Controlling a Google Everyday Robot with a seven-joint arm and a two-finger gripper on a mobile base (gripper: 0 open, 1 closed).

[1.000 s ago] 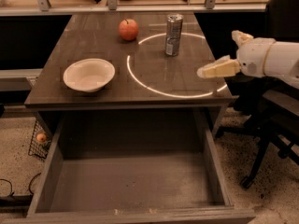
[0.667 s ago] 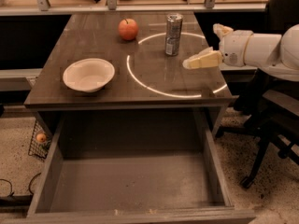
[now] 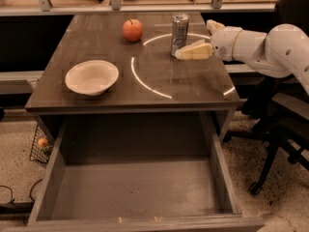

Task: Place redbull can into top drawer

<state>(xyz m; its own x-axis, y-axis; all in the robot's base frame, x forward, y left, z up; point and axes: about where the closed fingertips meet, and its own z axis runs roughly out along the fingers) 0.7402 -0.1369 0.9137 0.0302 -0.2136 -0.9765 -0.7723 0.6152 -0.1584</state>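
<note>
Next, I grip the redbull can's middle (image 3: 179,34), between top rim and base.
The redbull can (image 3: 180,34), slim and silver-grey, stands upright at the back right of the dark tabletop (image 3: 111,42). My gripper (image 3: 193,39) reaches in from the right, just right of the can, with its cream fingers spread apart. The lower finger (image 3: 194,51) points at the can's base and nearly touches it. The gripper holds nothing. The top drawer (image 3: 135,190), a wide grey-brown wooden box, is pulled out in front of the table and has nothing in it.
A red-orange apple (image 3: 132,30) sits left of the can. A white bowl (image 3: 91,76) sits at the table's left. A black office chair (image 3: 282,124) stands at the right. A wire basket (image 3: 41,144) is on the floor at the left.
My gripper has moved left and toward the back of the table, from the table's right edge to right beside the can. The can, apple and bowl have not moved.
</note>
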